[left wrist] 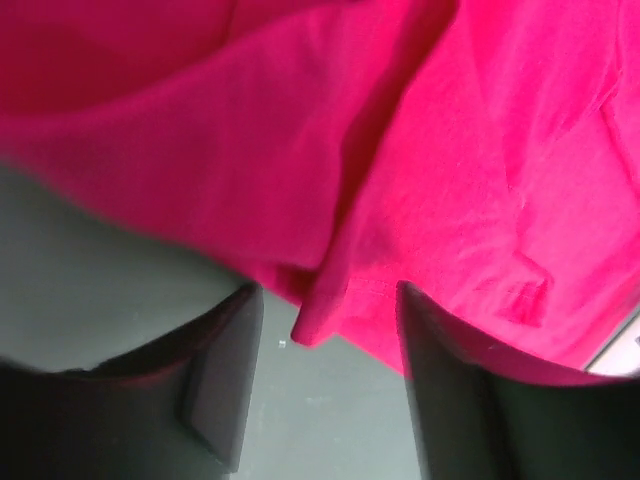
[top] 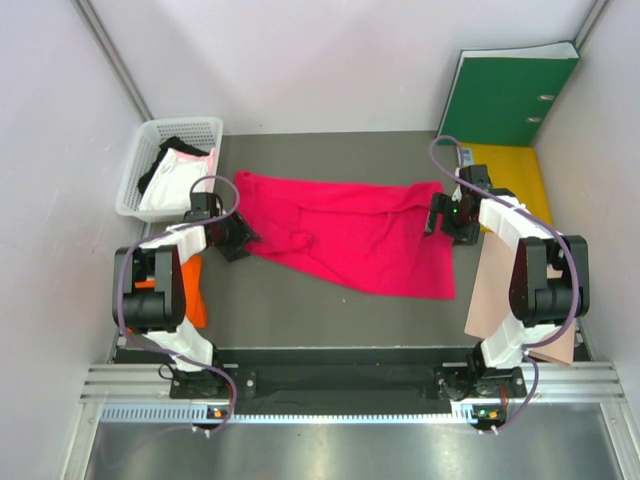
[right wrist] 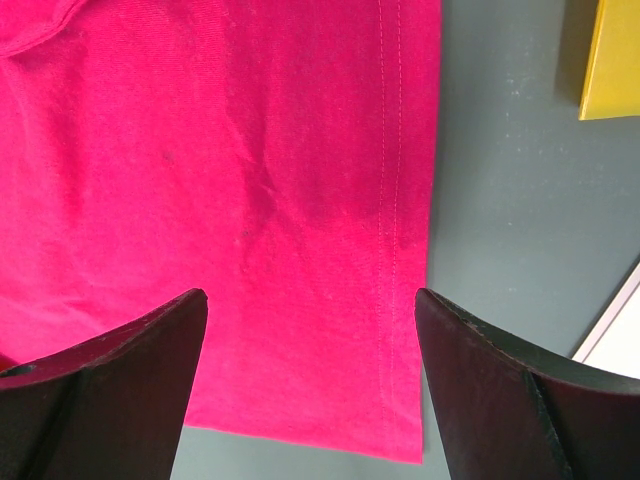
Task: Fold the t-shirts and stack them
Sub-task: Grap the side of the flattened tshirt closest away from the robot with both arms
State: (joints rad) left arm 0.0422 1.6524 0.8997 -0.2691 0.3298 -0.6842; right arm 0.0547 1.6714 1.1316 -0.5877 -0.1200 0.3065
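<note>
The magenta-red t-shirt is doubled over along its slanting near edge, so next my left gripper pinches the t-shirt's folded corner (left wrist: 318,312) and pulls it toward me before folding.
A large magenta-red t-shirt (top: 345,232) lies spread and rumpled across the middle of the grey table. My left gripper (top: 237,238) is open at the shirt's left edge; in the left wrist view a folded corner of the shirt (left wrist: 320,315) hangs between my fingers (left wrist: 225,375), just above the table. My right gripper (top: 442,222) is open over the shirt's right hem (right wrist: 300,250), with the stitched edge between the fingers (right wrist: 130,390). An orange folded shirt (top: 193,290) lies under the left arm. Whitish-pink and black garments (top: 180,175) fill the basket.
A white basket (top: 140,165) stands at the back left. A green binder (top: 510,95) leans on the back wall at right, with a yellow folder (top: 520,175) below it. A tan paper sheet (top: 495,290) lies under the right arm.
</note>
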